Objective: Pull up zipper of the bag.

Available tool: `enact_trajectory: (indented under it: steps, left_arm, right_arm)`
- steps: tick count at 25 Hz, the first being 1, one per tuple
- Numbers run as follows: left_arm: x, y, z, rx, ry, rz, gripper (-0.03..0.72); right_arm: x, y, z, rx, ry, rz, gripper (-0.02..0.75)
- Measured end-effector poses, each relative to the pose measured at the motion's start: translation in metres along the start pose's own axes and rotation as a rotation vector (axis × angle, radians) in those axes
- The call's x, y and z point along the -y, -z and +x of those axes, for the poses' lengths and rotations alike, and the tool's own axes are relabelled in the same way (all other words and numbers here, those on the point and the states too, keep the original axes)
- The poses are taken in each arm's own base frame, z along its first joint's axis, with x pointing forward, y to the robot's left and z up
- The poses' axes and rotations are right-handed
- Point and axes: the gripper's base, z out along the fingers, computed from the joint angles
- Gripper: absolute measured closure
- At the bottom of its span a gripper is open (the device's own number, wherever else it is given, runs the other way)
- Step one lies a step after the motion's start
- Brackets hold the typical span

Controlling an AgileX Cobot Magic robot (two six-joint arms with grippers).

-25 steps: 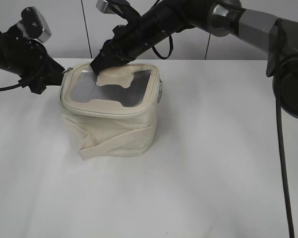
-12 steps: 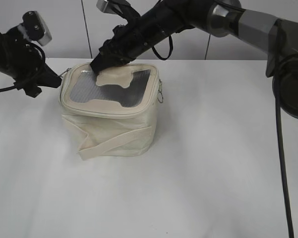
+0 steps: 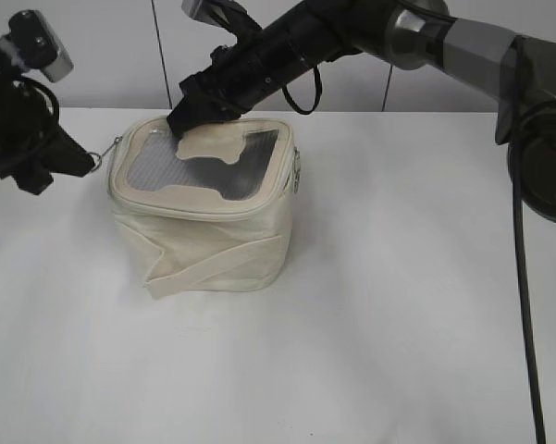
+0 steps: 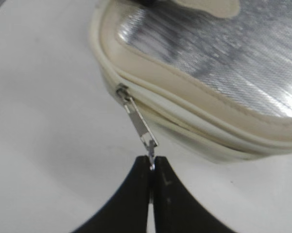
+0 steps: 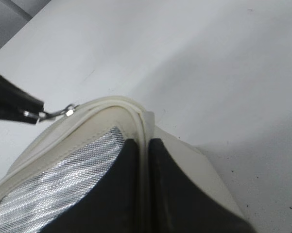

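Note:
I need to release the zipper pull with my left gripper against the bag's front side (image 3: 202, 239), under the lid rim's middle.
The cream bag (image 3: 203, 222) stands on the white table, its lid with the grey panel (image 3: 166, 171) facing up. My left gripper (image 3: 85, 163) is left of the bag, shut on the tip of the silver zipper pull (image 4: 140, 124). The pull stretches taut from its slider (image 4: 121, 90) at the lid's left corner. The zipper line (image 4: 184, 114) runs round the lid rim. My right gripper (image 3: 180, 125) reaches across to the lid's back edge and is shut on the lid rim (image 5: 142, 121). In the right wrist view the left fingers (image 5: 9, 104) and the pull (image 5: 56, 114) show too.
A flat cream strap (image 3: 213, 264) crosses the bag's front side. A second metal pull (image 3: 297, 172) hangs at the bag's right rim. The white table (image 3: 398, 305) spreads in front and to the right. A pale wall stands behind.
My left gripper has moved left, away from the bag, drawing the zipper pull out taut. The right gripper has stayed on the lid's back rim. The bag has shifted slightly left.

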Motion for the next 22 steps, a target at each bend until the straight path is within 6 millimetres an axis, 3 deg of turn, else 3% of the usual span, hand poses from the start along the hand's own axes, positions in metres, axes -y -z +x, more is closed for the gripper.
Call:
enact_trajectory:
  steps: [10, 13, 18, 22]
  left_arm:
    - [0.083, 0.002, 0.013, -0.046, -0.015, 0.102, 0.692]
    - [0.108, 0.005, 0.002, 0.000, -0.052, 0.118, 0.692]
    - [0.148, -0.007, -0.037, 0.131, -0.101, 0.078, 0.692]
    - [0.153, -0.008, -0.042, 0.157, -0.017, 0.075, 0.689]
  right_arm:
    - [0.000, 0.000, 0.000, 0.002, -0.030, 0.002, 0.695]
    - [0.000, 0.000, 0.000, 0.000, -0.034, 0.000, 0.695]
    - [0.000, 0.000, 0.000, -0.001, -0.036, 0.001, 0.695]
    - [0.002, 0.002, 0.000, -0.005, -0.044, 0.005, 0.656]
